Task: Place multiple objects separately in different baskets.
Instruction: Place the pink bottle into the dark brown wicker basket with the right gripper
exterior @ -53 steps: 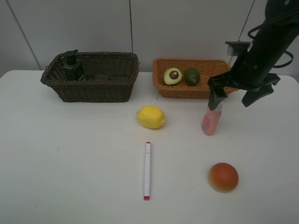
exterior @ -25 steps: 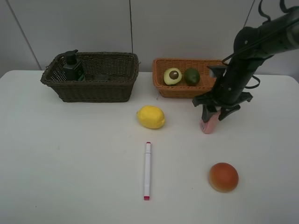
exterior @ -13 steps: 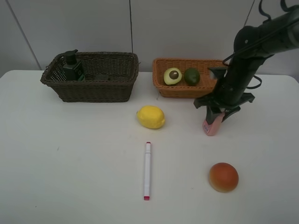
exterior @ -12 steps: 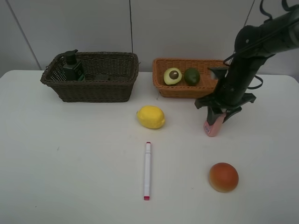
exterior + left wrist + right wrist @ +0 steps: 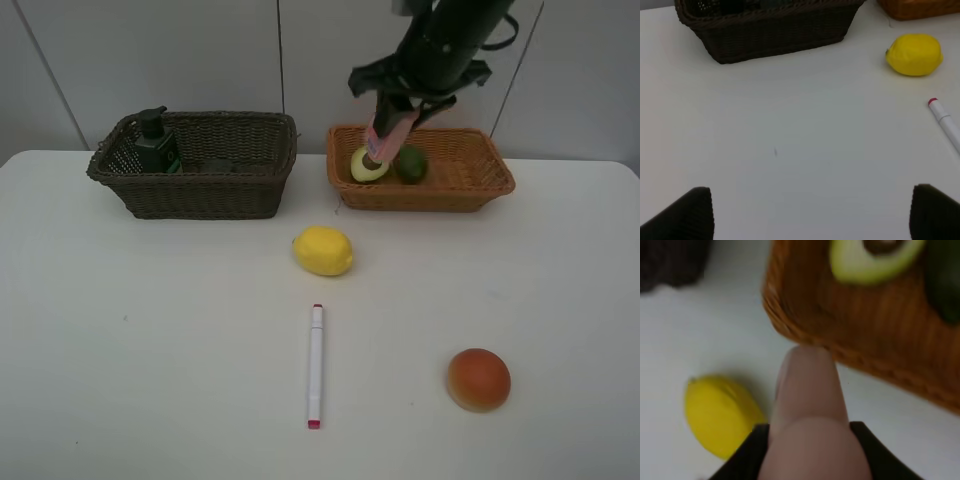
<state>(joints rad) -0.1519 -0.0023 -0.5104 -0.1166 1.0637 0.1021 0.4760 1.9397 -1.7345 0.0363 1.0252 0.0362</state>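
Note:
My right gripper is to release the pink bottle in the dark brown basket (image 5: 238,170). The bottle will go just beside the dark grey block. It is now held over the light orange basket.
My right gripper (image 5: 398,102) is shut on the pink bottle (image 5: 387,131) and holds it in the air, tilted, over the left end of the light orange basket (image 5: 470,192). In that basket lie the halved avocado (image 5: 362,169), partly behind the bottle, and the dark green whole avocado (image 5: 412,163). The right wrist view shows the pink bottle (image 5: 809,405) between the dark fingers (image 5: 746,456), with the lemon (image 5: 720,415) and the orange basket (image 5: 880,345) below. The dark brown basket (image 5: 200,195) holds the pump bottle (image 5: 155,142). My left gripper (image 5: 812,215) is open above bare table.
On the white table lie the yellow lemon (image 5: 322,250), the white pink-tipped marker (image 5: 315,365) and the orange-red peach (image 5: 478,379). The left wrist view shows the dark basket (image 5: 765,30), the lemon (image 5: 914,55) and the marker's tip (image 5: 942,117).
The right gripper closed on the pink bottle, lifted it off the table and carried it up and to the left, over the orange basket. Everything else stayed put.

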